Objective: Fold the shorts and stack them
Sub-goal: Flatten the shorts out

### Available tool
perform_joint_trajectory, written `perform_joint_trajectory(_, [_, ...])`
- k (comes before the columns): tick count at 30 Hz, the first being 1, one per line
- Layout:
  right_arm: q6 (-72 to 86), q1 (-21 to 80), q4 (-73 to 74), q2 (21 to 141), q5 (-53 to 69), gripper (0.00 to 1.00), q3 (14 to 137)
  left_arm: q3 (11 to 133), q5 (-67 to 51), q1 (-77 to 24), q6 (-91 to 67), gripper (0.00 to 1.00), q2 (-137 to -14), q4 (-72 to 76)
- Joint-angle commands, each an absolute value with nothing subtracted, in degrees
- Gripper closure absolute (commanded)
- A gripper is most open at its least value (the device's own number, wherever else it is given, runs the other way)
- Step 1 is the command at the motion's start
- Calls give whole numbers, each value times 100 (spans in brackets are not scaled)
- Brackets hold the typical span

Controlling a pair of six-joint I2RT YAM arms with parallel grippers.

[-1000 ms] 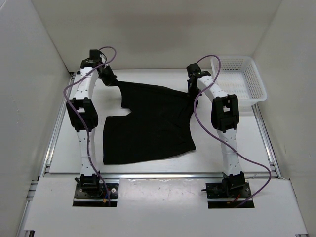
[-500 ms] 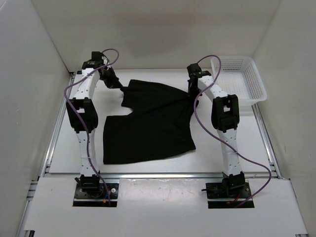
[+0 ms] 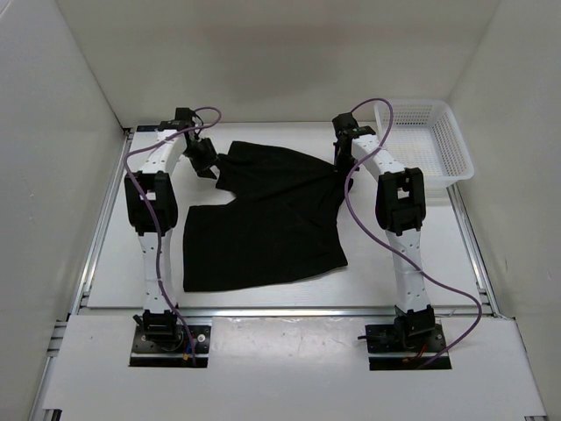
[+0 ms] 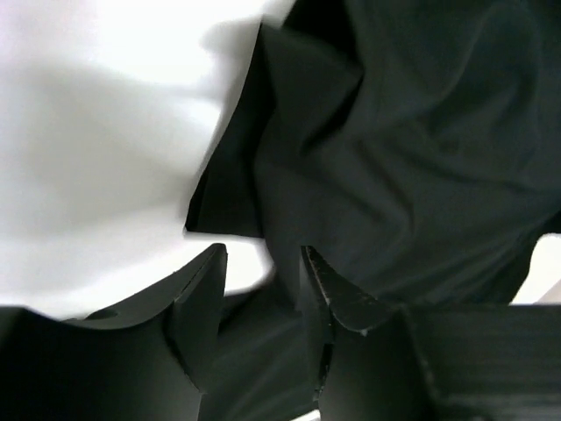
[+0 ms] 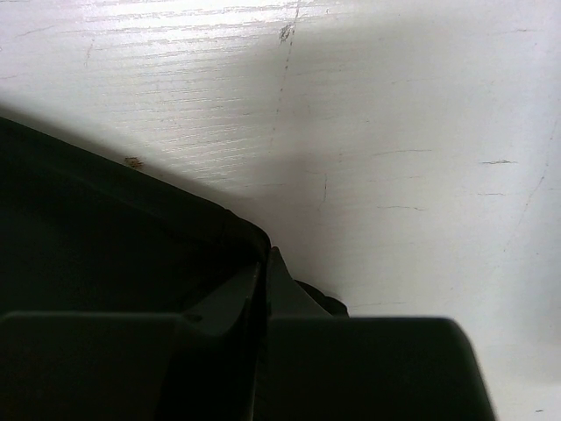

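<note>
Next, I take the fabric farther in with my left gripper (image 3: 244,163) and pull it outward, because the shorts' leg near that gripper lies bunched in folds.
The black shorts (image 3: 272,219) lie spread on the white table, rumpled along the back edge. My left gripper (image 3: 208,162) hovers at the shorts' back left corner. In the left wrist view its jaws (image 4: 263,263) stand apart, with folds of the black fabric (image 4: 421,132) lying loose under and between them. My right gripper (image 3: 340,162) sits at the shorts' back right corner. In the right wrist view its jaws (image 5: 266,259) are closed on the fabric edge (image 5: 88,219), low over the table.
A white perforated basket (image 3: 425,140) stands at the back right corner of the table. White walls enclose the table on the left, back and right. Purple cables loop off both arms.
My left gripper has moved right and down onto the shorts' back left corner and its jaws have come apart, letting the fabric go. The right arm has stayed put.
</note>
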State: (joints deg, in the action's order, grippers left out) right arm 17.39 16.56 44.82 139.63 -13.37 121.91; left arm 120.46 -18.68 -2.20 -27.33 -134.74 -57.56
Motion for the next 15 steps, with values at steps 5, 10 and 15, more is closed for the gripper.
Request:
perform_joint_trajectory(5, [1714, 1608, 4526, 13615, -1336, 100, 12094, 13157, -1618, -404, -2839, 49, -14096, -5581])
perform_joint_trajectory(10, [1714, 1608, 4526, 13614, -1336, 100, 12094, 13464, -1564, -466, -2892, 83, -14387, -5581])
perform_joint_trajectory(15, [1714, 1608, 4526, 13614, -1336, 100, 12041, 13271, -1380, -466, -2892, 90, -14055, -5581])
